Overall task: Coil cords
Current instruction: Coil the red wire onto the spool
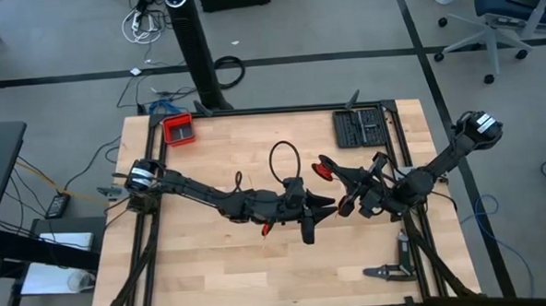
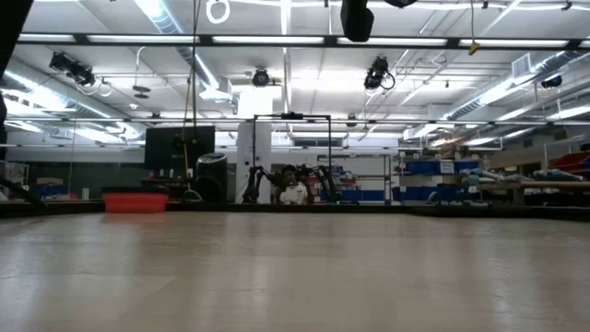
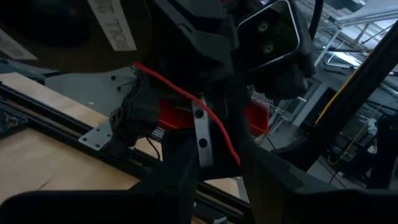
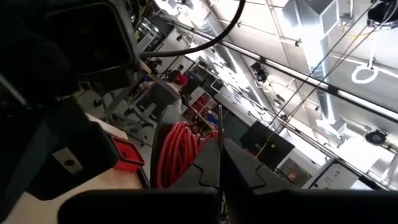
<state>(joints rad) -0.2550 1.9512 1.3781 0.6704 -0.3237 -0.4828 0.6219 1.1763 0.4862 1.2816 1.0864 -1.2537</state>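
Note:
The loose cord lies slanted across my right gripper's body, so my left gripper needs to close on the cord's end (image 3: 237,160) and pull it clear before I coil it.
The cord is a thin red wire. Most of it is wound into a small coil (image 4: 177,152) that shows in the high view as a red bundle (image 1: 322,169) over the table's middle. My right gripper (image 4: 219,155) reaches in from the right and is shut on the black rim of this coil's spool. One loose red strand (image 3: 186,96) runs slanting across the right gripper's dark body. My left gripper (image 1: 320,211) comes from the left and stands partly open just near of the coil, facing the right gripper; its fingers (image 3: 93,208) stand only a little apart. My right gripper pinches the black rim of the spool that the red wire is wound on between its two shut fingers. The fingers come roughly level from the table's right. The coil stands up beside the fingers, lifted clear of the table. My left gripper is close to the loose strand; whether it touches it, I cannot tell.
A red tray (image 1: 178,129) sits at the far left corner and a black tool case (image 1: 360,126) at the far right. A thicker black cable loop (image 1: 285,157) lies just far of the grippers. A clamp (image 1: 393,269) sits near the right front. Bare wood lies at the near left.

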